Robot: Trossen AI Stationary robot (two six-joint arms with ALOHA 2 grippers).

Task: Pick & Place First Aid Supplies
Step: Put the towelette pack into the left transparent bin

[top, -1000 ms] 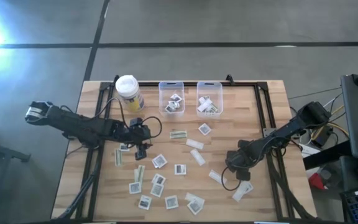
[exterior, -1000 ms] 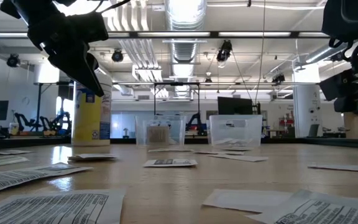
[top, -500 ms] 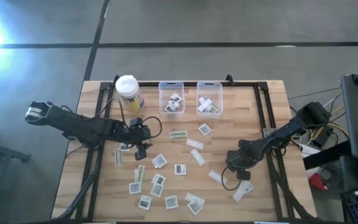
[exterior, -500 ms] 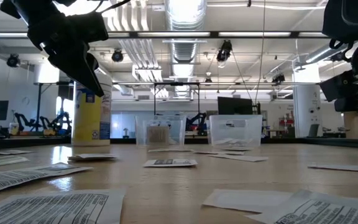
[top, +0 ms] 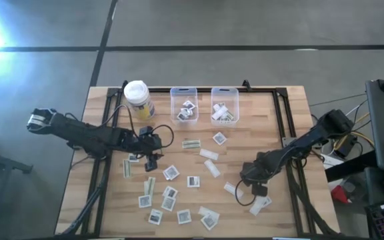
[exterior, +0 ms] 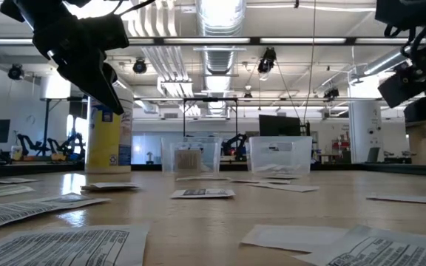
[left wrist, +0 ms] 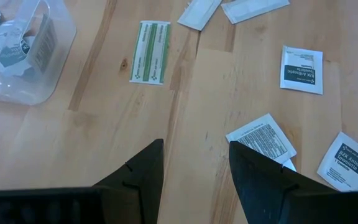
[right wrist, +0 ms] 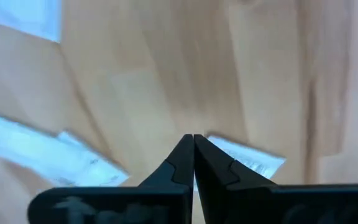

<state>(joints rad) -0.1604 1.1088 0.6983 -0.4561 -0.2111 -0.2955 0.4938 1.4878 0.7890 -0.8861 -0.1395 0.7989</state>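
Observation:
My right gripper's fingers are shut with the white packet slanting off to their side, so I should open them, turn, and pinch the packet's middle [right wrist: 240,156].
Many small flat white packets [top: 193,181], the first aid supplies, lie scattered on the wooden table; a greenish strip [left wrist: 150,43] is among them. My right gripper [right wrist: 193,139] is over the table's right half [top: 249,181]. It points down and is shut, with a white packet [right wrist: 247,158] at its fingertips. My left gripper [left wrist: 194,155] hovers open above the table's left middle [top: 153,151], over bare wood beside a square packet [left wrist: 263,138]. My right gripper comes from above, its fingers pointing down, and their free ends meet on the packet's near edge [right wrist: 211,140]. The fingers hide the exact place of contact. The packet stretches out to one side of the fingertips, above the wood.
Two clear bins [top: 184,103] [top: 225,103] with packets inside stand at the far middle. A yellow container with a white lid [top: 137,97] stands at the far left. More packets lie near my right gripper [top: 259,205] and along the near edge [top: 156,215].
My right gripper has risen a little from the table; in the low view its dark body stands higher than before. My left arm has kept still.

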